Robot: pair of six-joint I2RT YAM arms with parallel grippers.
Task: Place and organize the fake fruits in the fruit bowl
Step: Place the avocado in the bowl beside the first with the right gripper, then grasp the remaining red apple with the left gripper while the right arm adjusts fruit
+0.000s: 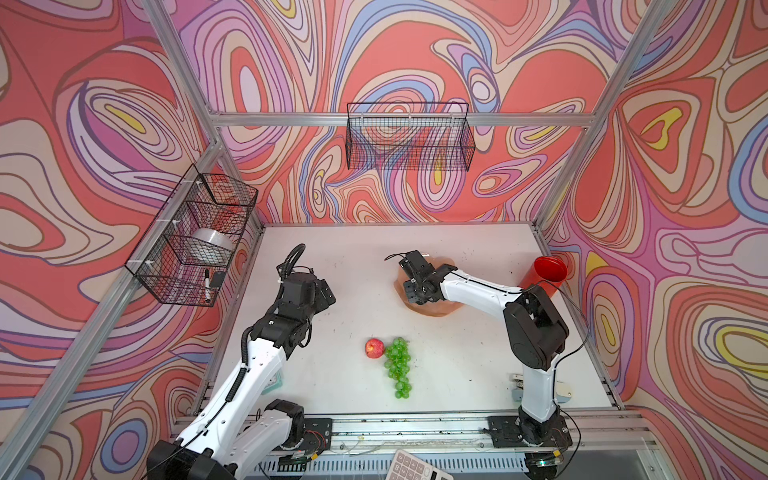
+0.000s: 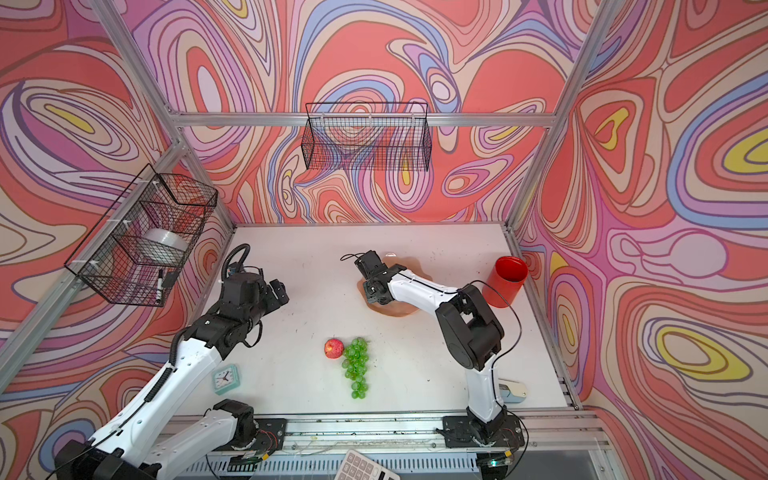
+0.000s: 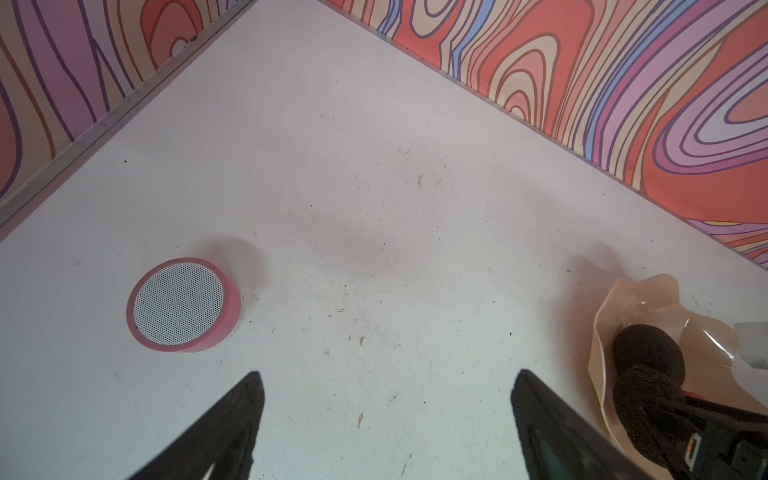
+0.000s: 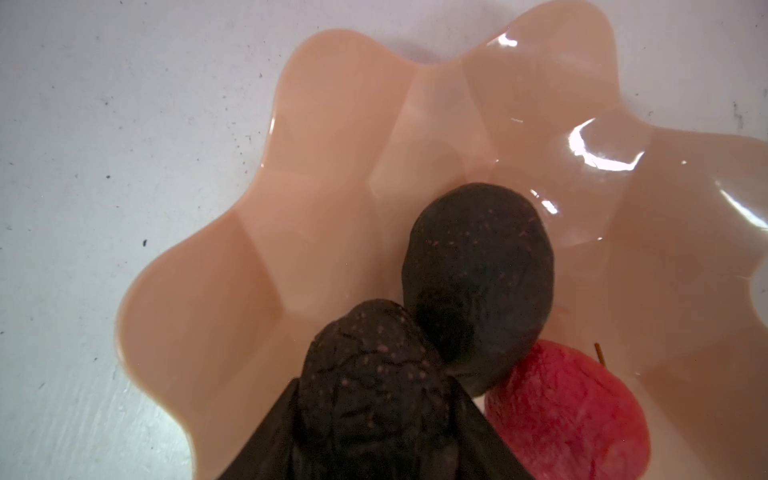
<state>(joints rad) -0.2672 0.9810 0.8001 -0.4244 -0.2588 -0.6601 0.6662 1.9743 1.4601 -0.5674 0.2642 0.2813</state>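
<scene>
The robot's left gripper should go next to the red apple beside the green grapes and close on the apple's sides [image 1: 374,348].
The peach-pink fruit bowl [image 4: 199,307] stands at the table's back right, seen in both top views [image 1: 436,309] [image 2: 395,309]. My right gripper [image 4: 376,380] reaches down into it, its fingers pressed against both sides of a dark avocado [image 4: 365,340]. A second avocado [image 4: 478,274] and a red apple [image 4: 573,415] lie in the bowl beside it. Another red apple [image 1: 374,347] and the green grapes [image 1: 397,365] lie touching on the table's front middle. My left gripper [image 3: 386,395] hovers open and empty over bare table at the left [image 1: 326,297].
A red cup [image 1: 544,274] stands right of the bowl by the wall. A pink round speaker [image 3: 183,305] sits under the left arm. A teal clock [image 2: 226,379], a stapler [image 2: 513,390], a calculator [image 1: 411,467] and two wire baskets [image 1: 409,137] [image 1: 195,237] border the table.
</scene>
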